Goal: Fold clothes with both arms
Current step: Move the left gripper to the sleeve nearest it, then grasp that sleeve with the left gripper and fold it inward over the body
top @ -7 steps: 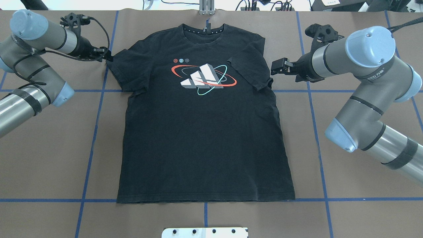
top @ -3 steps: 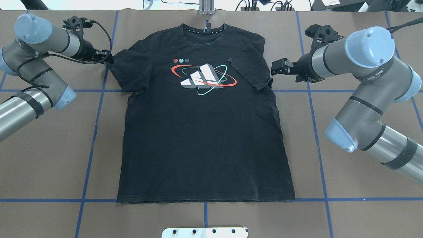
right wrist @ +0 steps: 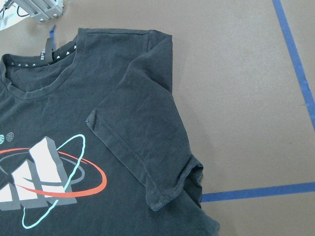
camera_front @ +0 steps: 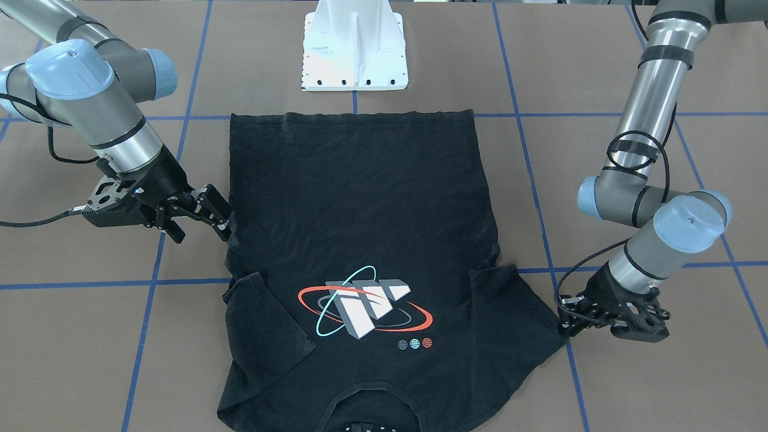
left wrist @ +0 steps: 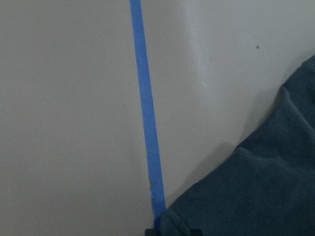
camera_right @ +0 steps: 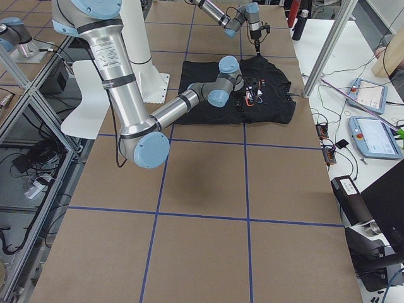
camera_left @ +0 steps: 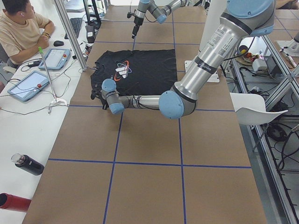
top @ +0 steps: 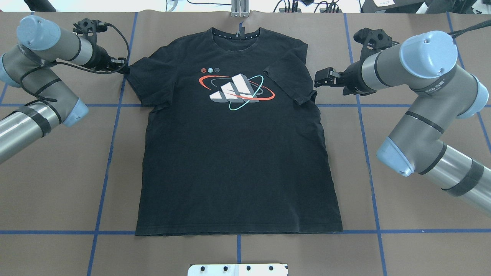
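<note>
I need to use my left gripper to let go of the tip of the spread sleeve, now held low, on the black T-shirt's small round dots (camera_front: 418,343), beside the orange ring.
The black T-shirt (top: 238,165) lies flat, print side up, collar at the far edge. Its sleeve on the right arm's side (top: 287,82) is folded inward onto the chest; the right wrist view shows it too (right wrist: 142,147). My left gripper (top: 123,69) sits low at the tip of the other, spread sleeve (top: 144,82) and looks shut on its corner (camera_front: 555,324). The left wrist view shows that cloth (left wrist: 256,191) reaching the fingertips at the bottom edge. My right gripper (top: 320,78) is open and empty, just outside the folded sleeve (camera_front: 204,228).
The white pedestal base (camera_front: 355,48) stands at the near table edge behind the shirt's hem. Blue tape lines (top: 111,145) cross the brown table. An aluminium post (top: 239,7) stands beyond the collar. An operator (camera_left: 21,28) with tablets sits along the far side.
My left arm has come down a little, and its gripper has closed further at the sleeve corner. The right arm and the rest of the shirt have not moved.
</note>
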Controlling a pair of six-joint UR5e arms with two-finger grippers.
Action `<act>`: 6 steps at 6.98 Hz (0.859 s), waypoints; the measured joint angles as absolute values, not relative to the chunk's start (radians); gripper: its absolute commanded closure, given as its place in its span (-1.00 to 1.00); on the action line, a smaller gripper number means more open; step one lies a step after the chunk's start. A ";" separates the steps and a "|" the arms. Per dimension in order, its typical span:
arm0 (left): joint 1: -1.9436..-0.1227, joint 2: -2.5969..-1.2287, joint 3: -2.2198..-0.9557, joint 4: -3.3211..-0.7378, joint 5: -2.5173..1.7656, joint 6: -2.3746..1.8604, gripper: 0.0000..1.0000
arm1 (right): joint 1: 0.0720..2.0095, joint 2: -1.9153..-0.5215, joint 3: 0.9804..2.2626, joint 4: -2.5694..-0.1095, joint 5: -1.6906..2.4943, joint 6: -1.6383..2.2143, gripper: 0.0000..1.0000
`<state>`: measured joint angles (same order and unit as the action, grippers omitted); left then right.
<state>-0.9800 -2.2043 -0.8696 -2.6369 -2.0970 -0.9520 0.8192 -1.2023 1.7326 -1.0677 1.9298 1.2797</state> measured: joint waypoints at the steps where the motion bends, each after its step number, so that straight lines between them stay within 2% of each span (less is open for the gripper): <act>1: -0.990 -2.206 -0.898 -2.635 -2.111 -0.985 1.00 | 0.819 -1.202 1.732 -1.068 1.929 1.280 -0.93; 4: -0.984 -2.226 -1.079 -2.595 -2.166 -1.234 1.00 | 0.819 -1.200 1.729 -1.068 1.923 1.280 -0.93; 6: -0.896 -2.302 -1.083 -2.570 -2.053 -1.363 1.00 | 0.819 -1.200 1.725 -1.068 1.922 1.282 -0.93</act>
